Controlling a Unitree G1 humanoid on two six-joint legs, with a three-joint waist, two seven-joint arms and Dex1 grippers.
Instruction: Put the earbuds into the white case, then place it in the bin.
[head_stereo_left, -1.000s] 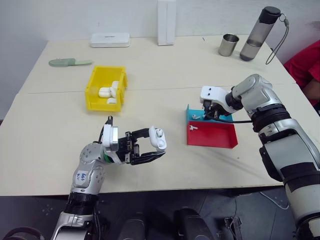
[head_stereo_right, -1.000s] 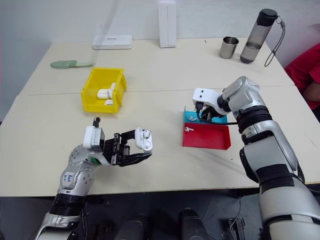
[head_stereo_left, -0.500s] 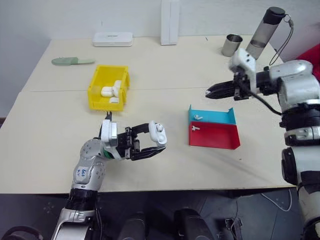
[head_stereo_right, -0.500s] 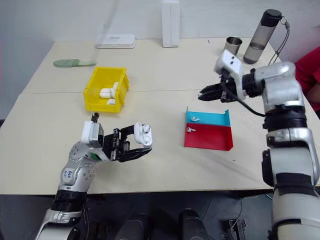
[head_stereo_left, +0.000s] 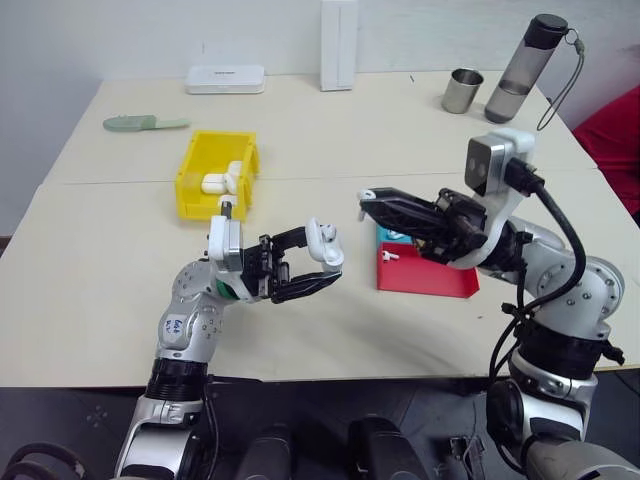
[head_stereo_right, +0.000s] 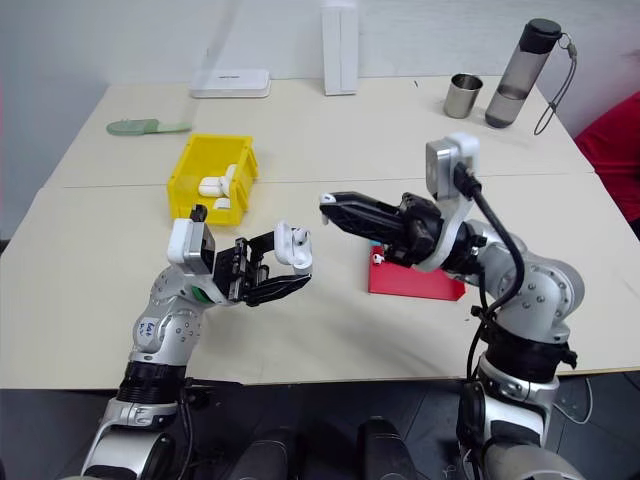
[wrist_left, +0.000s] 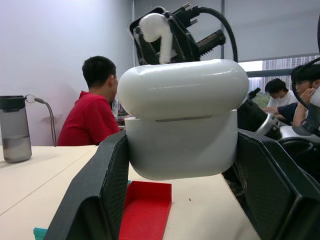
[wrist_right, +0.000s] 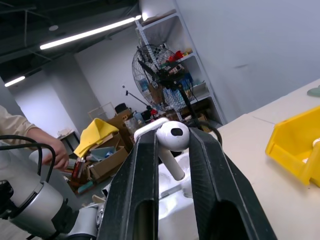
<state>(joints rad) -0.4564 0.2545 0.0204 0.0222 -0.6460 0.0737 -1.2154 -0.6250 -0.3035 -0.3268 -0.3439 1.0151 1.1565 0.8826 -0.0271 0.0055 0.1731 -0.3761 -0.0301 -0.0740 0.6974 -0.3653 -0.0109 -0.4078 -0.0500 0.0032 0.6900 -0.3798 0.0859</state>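
I should let go of the earbud with my right gripper inside the open white case (head_stereo_left: 330, 233) (wrist_right: 173, 202) that my left gripper holds above the table. The earbud now hangs just above the case lid.
My left gripper (head_stereo_left: 328, 262) is shut on the white case (head_stereo_left: 325, 245), held above the table's front middle. In the left wrist view the case (wrist_left: 182, 117) sits between the black fingers with its lid standing up over the base. My right gripper (head_stereo_left: 365, 198) reaches across from the right, its tips just above and right of the case. It is shut on an earbud (wrist_right: 172, 137), which hangs right above the case lid as the earbud (wrist_left: 155, 30). Another earbud (head_stereo_right: 377, 258) lies in the red tray (head_stereo_left: 435, 280). The yellow bin (head_stereo_left: 195, 165) stands at the left middle.
The bin holds several white pieces. A blue tray (head_stereo_left: 385, 235) behind the red one is mostly hidden by my right gripper. At the far edge stand a flat white box (head_stereo_left: 225, 78), a tall white box (head_stereo_left: 338, 45), a metal cup (head_stereo_left: 461, 90) and a bottle (head_stereo_left: 520, 68). A green object (head_stereo_left: 140, 123) lies far left. A person in red (head_stereo_left: 615, 140) is at the right edge.
My right arm lifted away from the trays and swung back and left to just above the case, its gripper shut on an earbud. My left gripper rose slightly with the case.
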